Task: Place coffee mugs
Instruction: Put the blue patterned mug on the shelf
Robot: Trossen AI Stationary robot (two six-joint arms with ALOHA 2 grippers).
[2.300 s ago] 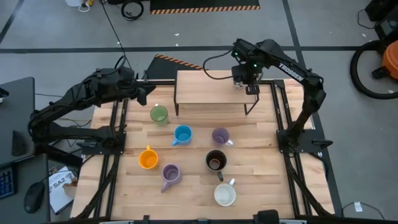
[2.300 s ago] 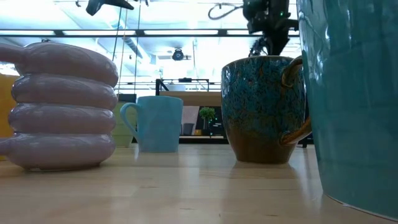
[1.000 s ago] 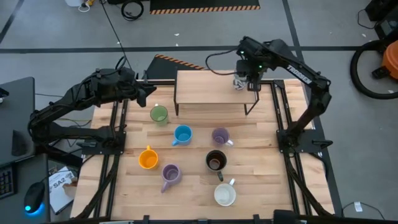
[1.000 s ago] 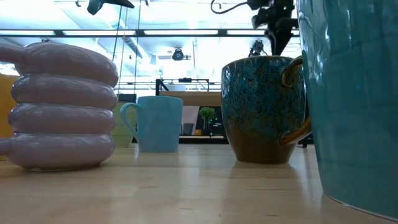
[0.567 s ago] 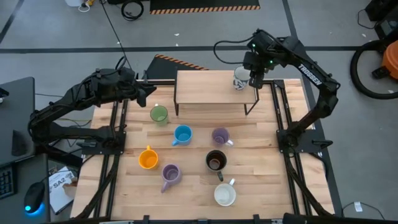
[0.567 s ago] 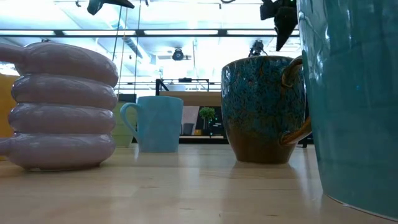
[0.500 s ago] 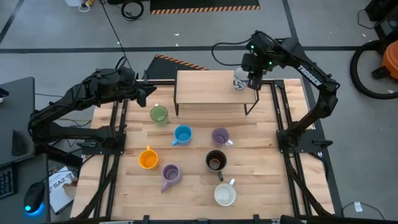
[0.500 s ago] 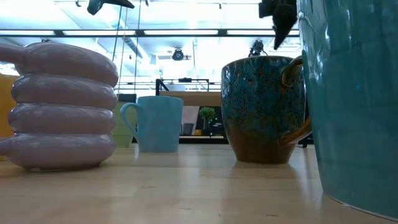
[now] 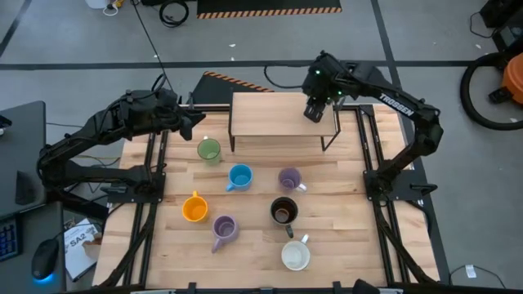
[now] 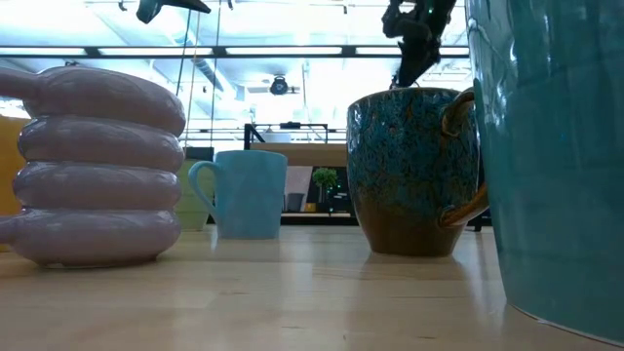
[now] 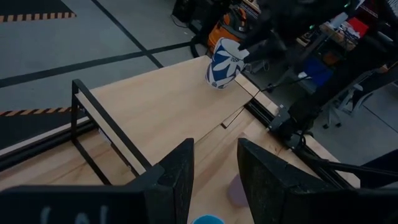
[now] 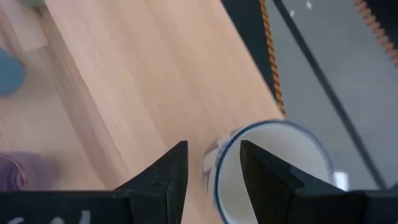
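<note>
The blue patterned mug stands inward from the shelf's far edge, so next I grip the blue patterned mug's rim (image 12: 219, 171) with my right gripper and move it nearer the shelf's far corner.
A white mug with a blue pattern (image 11: 222, 62) stands on the wooden shelf (image 9: 270, 114) near its far right corner. My right gripper (image 9: 313, 113) hangs over it, slanting down and open (image 12: 213, 149), and hides it in the high view. On the table below stand a green mug (image 9: 209, 150), a blue one (image 9: 239, 176), two lilac ones (image 9: 289, 178) (image 9: 223, 229), an orange one (image 9: 194, 208), a dark brown one (image 9: 283, 211) and a teal one (image 9: 296, 255), white inside. My left gripper (image 11: 214, 149) waits open, raised at the shelf's left end (image 9: 196, 122). My right gripper comes at the white mug from above, slanting down. The mug's rim (image 12: 216, 167) shows in the gap between the fingers, with one finger (image 12: 267, 186) over the mug's opening and the other outside. Whether either finger touches the mug I cannot tell.
The shelf stands on thin black legs (image 9: 329, 139) at the table's far edge, and its top is bare to the left of the white mug. Black rails (image 9: 151, 196) (image 9: 376, 188) run along both sides of the table. The near left and near right corners hold nothing.
My right gripper stood at the white mug's right side. It has swung toward the table's left and a little up, rolling and tipping steeper, and now covers the mug from above. The mug has stayed on the shelf.
</note>
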